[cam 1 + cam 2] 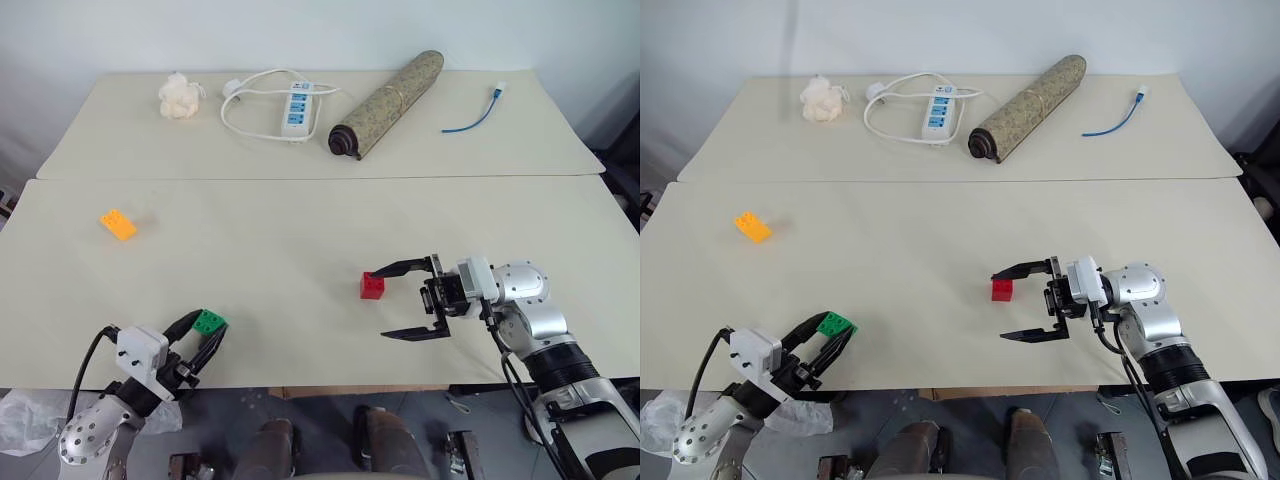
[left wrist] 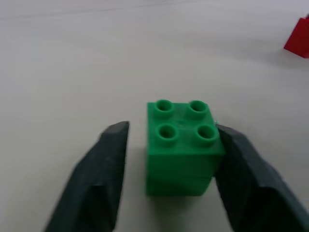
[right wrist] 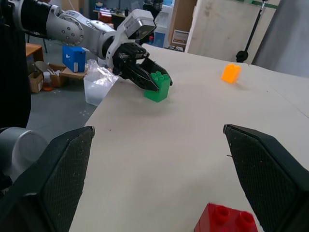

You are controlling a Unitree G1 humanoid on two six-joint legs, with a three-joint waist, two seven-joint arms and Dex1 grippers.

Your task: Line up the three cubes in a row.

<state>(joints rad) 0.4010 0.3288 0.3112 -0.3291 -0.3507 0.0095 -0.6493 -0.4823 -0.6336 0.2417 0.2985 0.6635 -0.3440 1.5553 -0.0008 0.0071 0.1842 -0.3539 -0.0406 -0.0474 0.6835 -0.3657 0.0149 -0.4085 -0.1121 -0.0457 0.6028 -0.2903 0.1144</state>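
Observation:
Next, my left gripper sets the green cube down on the bare table a short gap from the red cube (image 1: 298, 284) (image 2: 223, 75).
The green cube (image 1: 209, 321) stands near the table's front left edge, between the fingers of my left gripper (image 1: 205, 331). In the left wrist view one finger (image 2: 241, 179) touches the green cube (image 2: 181, 145) and a narrow gap remains at the other side. The red cube (image 1: 372, 286) sits right of centre. My right gripper (image 1: 380, 303) is open wide and points left, and the red cube lies just at the tip of its far finger, untouched. The orange-yellow cube (image 1: 118, 224) lies alone at the far left.
At the back lie a fluffy white wad (image 1: 181, 97), a white power strip with cord (image 1: 296, 108), a rolled mat (image 1: 388, 103) and a blue cable (image 1: 475, 117). A seam (image 1: 320, 179) separates the back table from the front one.

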